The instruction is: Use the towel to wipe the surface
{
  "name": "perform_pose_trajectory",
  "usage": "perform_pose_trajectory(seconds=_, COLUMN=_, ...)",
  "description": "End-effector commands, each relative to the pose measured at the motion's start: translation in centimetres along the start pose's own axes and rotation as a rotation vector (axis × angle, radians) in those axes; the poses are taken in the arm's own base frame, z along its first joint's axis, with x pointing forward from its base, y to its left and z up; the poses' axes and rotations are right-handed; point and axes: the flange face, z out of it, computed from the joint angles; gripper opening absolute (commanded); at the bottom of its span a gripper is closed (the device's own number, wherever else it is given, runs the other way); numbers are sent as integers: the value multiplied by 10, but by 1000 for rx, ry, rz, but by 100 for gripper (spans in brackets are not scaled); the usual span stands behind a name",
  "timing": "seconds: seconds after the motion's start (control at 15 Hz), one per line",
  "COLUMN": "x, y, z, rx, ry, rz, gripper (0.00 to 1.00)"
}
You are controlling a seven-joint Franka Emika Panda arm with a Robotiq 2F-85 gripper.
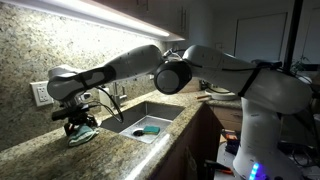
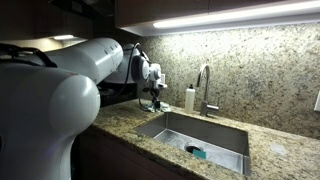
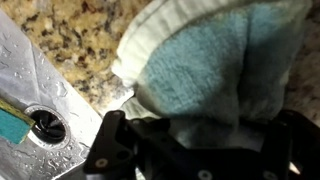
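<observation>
The robot's gripper will release the towel's near end on the granite counter (image 1: 89,139) next to the sink, in front of the backsplash.
A light teal towel with a white edge (image 3: 200,65) fills the wrist view, bunched on the speckled granite counter (image 3: 70,35). My gripper (image 3: 197,128) sits right over it with its fingers pressed into the cloth, shut on the towel. In an exterior view the gripper (image 1: 78,122) points down at the counter left of the sink, with the towel (image 1: 84,134) under it. In an exterior view the gripper (image 2: 152,97) shows small at the far end of the counter; the towel shows under it there.
A steel sink (image 1: 150,118) with a teal item (image 1: 150,130) lies beside the gripper; its rim and drain (image 3: 45,125) show in the wrist view. A faucet (image 2: 205,88) and soap bottle (image 2: 189,98) stand behind it. A wall outlet (image 1: 41,94) is on the backsplash.
</observation>
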Motion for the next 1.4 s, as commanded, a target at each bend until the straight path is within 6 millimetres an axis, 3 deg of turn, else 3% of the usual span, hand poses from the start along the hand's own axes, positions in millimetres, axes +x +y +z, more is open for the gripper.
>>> perform_pose_trajectory(seconds=0.0, x=-43, y=-27, z=-8, rx=7, ry=-16, rz=-41, gripper=10)
perform_pose_trajectory(seconds=0.47, x=-140, y=-77, z=-19, rx=40, ry=-10, rz=-202, gripper=10)
perform_pose_trajectory(seconds=1.0, x=-217, y=-107, z=-28, rx=118, ry=-64, rz=-407, gripper=10)
perform_pose_trajectory(seconds=1.13, x=-224, y=-108, z=-29, rx=127, ry=-79, rz=-450, gripper=10)
perform_pose_trajectory(seconds=1.33, x=-216, y=-103, z=-30, rx=112, ry=-96, rz=-467, gripper=10)
